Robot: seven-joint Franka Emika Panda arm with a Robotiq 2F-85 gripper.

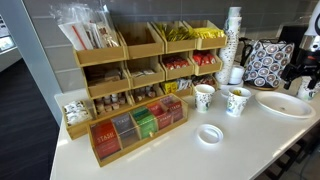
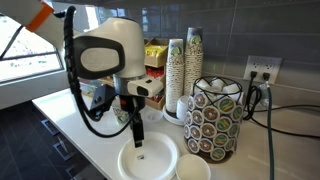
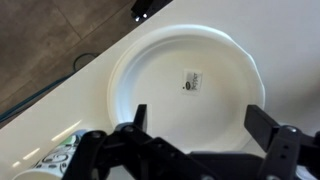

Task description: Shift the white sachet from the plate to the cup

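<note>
Next, my gripper goes to the white sachet's edge [image 1: 284, 104] [image 3: 191, 88] nearest my fingers, close to the middle of the plate, and closes there.
The large white plate [image 3: 150, 70] fills the wrist view, and a small white sachet [image 3: 193, 80] with dark print lies flat near its middle. My gripper [image 3: 200, 122] is open and empty above the plate, with its fingers either side of the plate's near half and the sachet just beyond them. In both exterior views the gripper [image 2: 137, 135] hangs over the plate [image 2: 150, 160] [image 1: 285, 104]. A short white cup [image 2: 193, 169] stands beside the plate in an exterior view; its side mark is hidden.
Two white cups with yellow-green print [image 1: 204, 96] [image 1: 238, 101] and a small white disc [image 1: 209, 134] stand on the counter. A wooden tea organiser [image 1: 135, 70], cup stacks [image 2: 185, 75], a pod holder [image 2: 216, 118] and cables are nearby. The counter edge [image 3: 60, 85] runs in front of the plate.
</note>
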